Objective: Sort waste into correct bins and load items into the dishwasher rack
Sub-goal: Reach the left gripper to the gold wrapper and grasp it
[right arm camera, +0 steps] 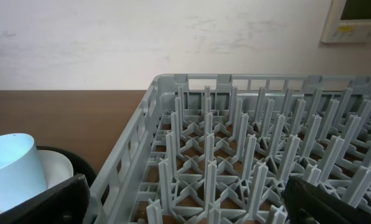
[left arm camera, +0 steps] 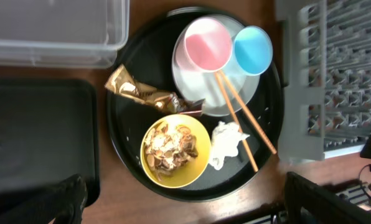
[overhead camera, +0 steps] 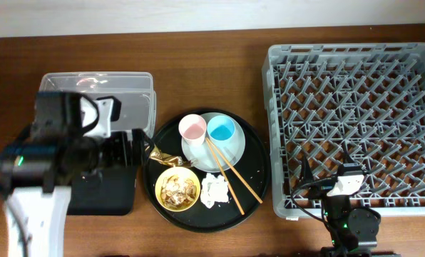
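Next, I move my left gripper to the gold wrapper's wide end (overhead camera: 159, 155) (left arm camera: 127, 86), the one nearest the clear tub, and close it there.
On the round black tray (overhead camera: 255, 178), the pink cup (overhead camera: 192, 128) and blue cup (overhead camera: 221, 129) stand on the pale blue plate (overhead camera: 235, 147). The chopsticks (overhead camera: 230, 173) lean across the plate. The yellow bowl (overhead camera: 177, 190) holds brownish scraps with rice. A white tissue (overhead camera: 214, 190) lies beside it, and the gold wrapper (overhead camera: 166, 157) at the tray's left edge. My left gripper (overhead camera: 137, 146) is open and empty just left of the wrapper (left arm camera: 139, 93); its jaws (left arm camera: 185, 211) frame the bowl (left arm camera: 175, 151). My right gripper (right arm camera: 185, 208) is open and empty at the rack's (overhead camera: 355, 121) near-left corner.
The clear tub (overhead camera: 98, 86) stands at the back left, and the flat black tray (overhead camera: 105, 189) lies in front of it under my left arm. The rack (right arm camera: 248, 143) holds only its pegs. The right arm's base (overhead camera: 348, 225) sits at the table's front edge.
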Robot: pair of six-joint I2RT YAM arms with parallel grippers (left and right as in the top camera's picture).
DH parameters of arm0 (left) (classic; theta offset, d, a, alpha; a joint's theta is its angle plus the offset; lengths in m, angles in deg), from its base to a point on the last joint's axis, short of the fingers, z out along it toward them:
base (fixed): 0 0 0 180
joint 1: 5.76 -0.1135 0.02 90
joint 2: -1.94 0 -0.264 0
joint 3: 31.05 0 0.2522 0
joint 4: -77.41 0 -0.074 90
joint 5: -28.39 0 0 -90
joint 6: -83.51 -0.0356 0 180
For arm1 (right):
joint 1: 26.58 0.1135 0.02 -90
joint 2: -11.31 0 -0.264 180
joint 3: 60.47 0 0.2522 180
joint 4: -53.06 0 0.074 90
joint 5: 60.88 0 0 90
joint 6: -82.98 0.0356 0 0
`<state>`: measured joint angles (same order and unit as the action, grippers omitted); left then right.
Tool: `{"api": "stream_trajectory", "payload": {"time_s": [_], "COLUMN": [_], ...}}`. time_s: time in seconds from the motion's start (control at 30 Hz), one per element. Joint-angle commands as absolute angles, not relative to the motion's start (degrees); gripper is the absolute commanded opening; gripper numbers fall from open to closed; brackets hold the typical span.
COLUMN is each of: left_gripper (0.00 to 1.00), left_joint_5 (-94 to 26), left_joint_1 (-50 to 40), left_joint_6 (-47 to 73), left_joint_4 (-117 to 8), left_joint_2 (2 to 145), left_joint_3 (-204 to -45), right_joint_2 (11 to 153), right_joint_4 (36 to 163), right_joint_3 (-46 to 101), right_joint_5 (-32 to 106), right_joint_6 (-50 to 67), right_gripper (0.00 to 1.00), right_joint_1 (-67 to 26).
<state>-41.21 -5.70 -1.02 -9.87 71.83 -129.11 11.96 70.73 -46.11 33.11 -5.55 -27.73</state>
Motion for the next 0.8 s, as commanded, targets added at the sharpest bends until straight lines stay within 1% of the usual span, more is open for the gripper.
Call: {"api": "stream_trajectory", "payload": {"time_s": [0.0,0.03,0.07,0.13,0.17,0.27,0.33,0.47,0.53,0.67,0.73,0.77], "left_gripper": [0.77,0.66,0.64,0.65,0.65,0.64,0.64,0.63,0.56,0.56,0.56,0.56], "left_joint_5": [-39.77,-42.37,-46.65,-57.51,-60.29,-60.77,-60.35,-60.31,-60.33,-61.80,-63.46,-63.59], "left_joint_1": [-5.53,-5.53,-5.33,-3.47,-2.25,2.56,4.40,5.51,7.22,8.77,8.77,8.77], "left_joint_6": [-1.28,3.42,11.20,22.59,25.91,30.13,31.70,31.72,31.77,34.48,35.94,39.55], "left_joint_4": [-7.20,-7.31,-8.84,-10.37,-11.68,-21.95,-25.30,-29.30,-33.60,-42.76,-43.18,-43.29], "left_joint_2": [79.28,80.18,80.18,80.20,80.20,80.29,80.49,80.53,80.70,80.70,80.70,80.75], "left_joint_3": [-130.13,-129.72,-128.52,-126.35,-124.56,-113.94,-109.33,-105.83,-103.42,-97.76,-97.76,-97.63], "right_joint_2": [11.63,11.63,11.63,11.63,11.63,11.63,11.63,11.63,11.63,11.63,11.63,11.63], "right_joint_4": [70.99,70.99,70.99,70.99,70.99,70.99,70.99,70.99,70.99,70.99,70.99,70.99], "right_joint_3": [-46.39,-46.39,-46.39,-46.39,-46.39,-46.39,-46.39,-46.39,-46.39,-46.39,-46.39,-46.39], "right_joint_5": [33.00,33.00,33.00,33.00,32.98,33.00,33.00,33.00,33.00,33.00,33.00,33.00], "right_joint_6": [-5.22,-5.22,-5.22,-5.22,-5.22,-5.22,-5.22,-5.22,-5.22,-5.22,-5.22,-5.22], "right_gripper": [0.99,0.98,0.98,0.98,0.98,0.98,0.98,0.98,0.98,0.98,0.98,0.98], "right_joint_1": [-28.10,-28.10,-28.10,-28.10,-28.10,-28.10,-28.10,-28.10,-28.10,-28.10,-28.10,-28.10]}}
